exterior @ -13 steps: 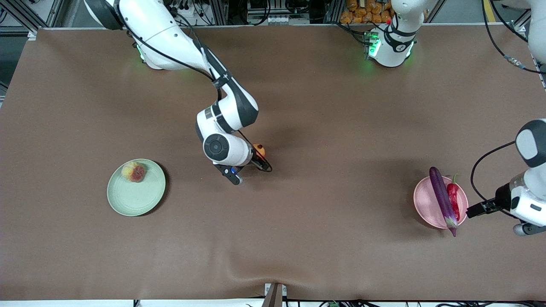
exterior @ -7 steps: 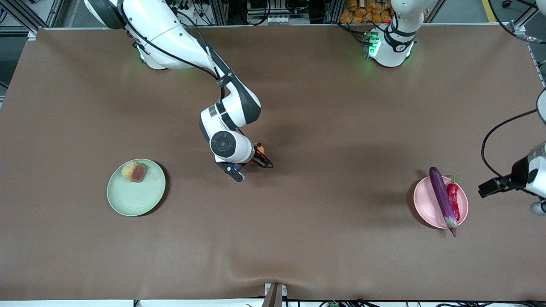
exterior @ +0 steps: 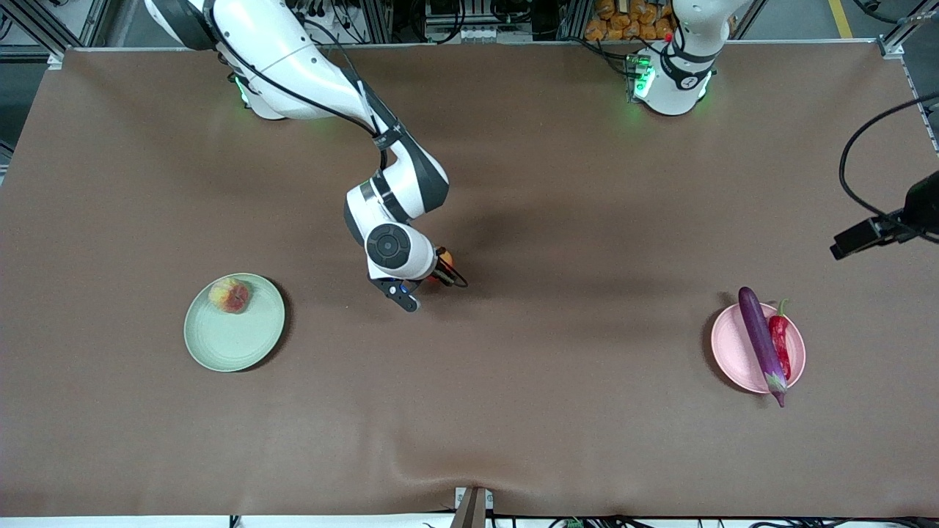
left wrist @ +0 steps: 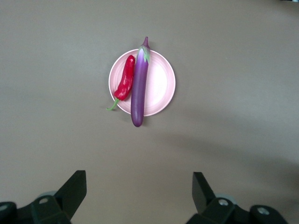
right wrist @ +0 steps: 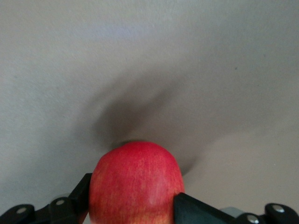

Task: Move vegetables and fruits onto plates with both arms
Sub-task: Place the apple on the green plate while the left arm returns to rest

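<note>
Next, I let go of the round red fruit, now low at the table's middle, with my right gripper on the pale green plate (exterior: 264, 312), close beside the peach.
My right gripper (exterior: 439, 272) is shut on the round red fruit (exterior: 446, 258) low at the table's middle; in the right wrist view the fruit (right wrist: 135, 179) fills the gap of the gripper (right wrist: 133, 192). The peach (exterior: 229, 295) lies on the pale green plate (exterior: 235, 343). The purple eggplant (exterior: 759, 341) and red chili pepper (exterior: 780, 343) lie on the pale pink plate (exterior: 728, 345), the eggplant overhanging its rim. My left gripper (exterior: 845, 245) is open and empty, high up. Its wrist view shows the gripper (left wrist: 138, 176), plate (left wrist: 161, 86), eggplant (left wrist: 138, 88) and chili (left wrist: 125, 83).
Brown cloth covers the table (exterior: 557, 411). The arm bases (exterior: 671, 84) stand along the table's edge farthest from the front camera. Most of the left arm is out of the front view past its end of the table.
My left gripper has drawn up and away from the pink plate. My right gripper has shifted slightly around the red fruit. The plates and produce have not moved.
</note>
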Robot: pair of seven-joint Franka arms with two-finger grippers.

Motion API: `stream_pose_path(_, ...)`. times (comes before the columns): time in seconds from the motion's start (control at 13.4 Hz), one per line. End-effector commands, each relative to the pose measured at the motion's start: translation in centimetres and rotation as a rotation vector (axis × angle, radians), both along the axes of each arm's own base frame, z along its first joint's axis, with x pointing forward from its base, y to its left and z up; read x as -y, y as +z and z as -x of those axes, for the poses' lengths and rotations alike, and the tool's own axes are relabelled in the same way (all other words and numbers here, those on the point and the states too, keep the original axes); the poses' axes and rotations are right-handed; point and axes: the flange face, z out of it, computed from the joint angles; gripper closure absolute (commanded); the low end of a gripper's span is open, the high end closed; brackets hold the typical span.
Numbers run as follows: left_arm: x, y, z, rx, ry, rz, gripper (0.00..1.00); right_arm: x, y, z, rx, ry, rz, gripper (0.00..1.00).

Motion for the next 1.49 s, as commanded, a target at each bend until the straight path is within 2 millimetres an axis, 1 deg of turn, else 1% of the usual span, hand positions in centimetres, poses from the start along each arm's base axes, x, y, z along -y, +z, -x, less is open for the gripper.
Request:
stream_pose_path(0.0, 1.3, 2.3, 2.1, 0.012, 0.004, 0.041, 0.00, 2.4, 4.1, -3.5, -0.020, -0.010, 0.000, 1.00)
stream_pose_path(0.15, 2.6, 2.6, 2.8, -0.007, 0.000, 0.077, 0.00, 6.5, 7.2, -6.9, -0.050, 0.002, -0.023, 1.00)
stream_pose_path(0.22, 3.9, 2.8, 2.9, -0.004, -0.020, 0.082, 0.00, 9.4, 7.9, -8.4, -0.053, 0.014, -0.034, 1.00)
stream_pose_path(0.3, 4.4, 2.9, 2.9, -0.001, -0.028, 0.085, 0.00, 12.3, 8.3, -9.7, -0.051, 0.043, -0.049, 1.00)
stream_pose_path(0.37, 5.4, 3.2, 3.1, 0.003, -0.040, 0.084, 0.00, 15.5, 9.6, -10.9, -0.038, 0.083, -0.070, 1.00)
stream_pose_path(0.45, 7.3, 3.7, 3.8, 0.010, -0.070, 0.069, 0.00, 18.9, 9.9, -11.7, -0.048, 0.114, -0.079, 1.00)
stream_pose_path(0.52, 8.4, 4.3, 4.6, 0.016, -0.060, 0.045, 0.00, 22.9, 10.0, -12.4, -0.063, 0.160, -0.077, 1.00)
stream_pose_path(0.6, 8.2, 3.9, 5.0, 0.008, -0.049, 0.030, 0.00, 26.0, 10.0, -12.9, -0.071, 0.223, -0.074, 1.00)
stream_pose_path(0.67, 8.8, 4.0, 5.9, 0.010, -0.054, 0.019, 0.00, 28.0, 9.7, -13.1, -0.070, 0.267, -0.055, 1.00)
stream_pose_path(0.75, 9.2, 3.3, 6.1, 0.000, -0.057, 0.017, 0.00, 30.5, 8.6, -13.1, -0.086, 0.283, -0.033, 1.00)
stream_pose_path(0.82, 9.0, 2.8, 6.2, -0.012, -0.054, 0.016, 0.00, 33.1, 7.3, -13.0, -0.101, 0.294, -0.046, 1.00)
stream_pose_path(0.9, 8.5, 2.3, 6.3, -0.024, -0.045, 0.016, 0.00, 34.6, 6.7, -13.0, -0.097, 0.340, -0.064, 1.00)
stream_pose_path(0.97, 7.9, 1.8, 6.8, -0.038, -0.037, 0.016, 0.00, 36.9, 6.2, -12.9, -0.097, 0.371, -0.087, 1.00)
stream_pose_path(1.05, 7.4, 1.8, 7.2, -0.042, -0.035, 0.019, 0.00, 38.5, 5.2, -12.8, -0.093, 0.378, -0.102, 1.00)
stream_pose_path(1.12, 7.7, 1.2, 7.4, -0.054, -0.043, 0.019, 0.00, 38.6, 3.6, -12.4, -0.078, 0.373, -0.097, 1.00)
stream_pose_path(1.2, 8.0, 1.2, 7.7, -0.054, -0.055, 0.017, 0.00, 38.6, 2.4, -12.1, -0.057, 0.369, -0.094, 0.96)
stream_pose_path(1.27, 8.0, 1.2, 7.7, -0.053, -0.056, 0.018, 0.00, 38.4, 2.3, -12.2, -0.050, 0.367, -0.096, 0.30)
stream_pose_path(1.34, 8.2, 1.3, 7.7, -0.048, -0.060, 0.018, 0.00, 38.1, 2.2, -12.2, -0.052, 0.368, -0.098, 0.00)
stream_pose_path(1.42, 8.2, 1.0, 7.6, -0.048, -0.060, 0.018, 0.00, 38.1, 2.5, -12.3, -0.047, 0.366, -0.098, 0.00)
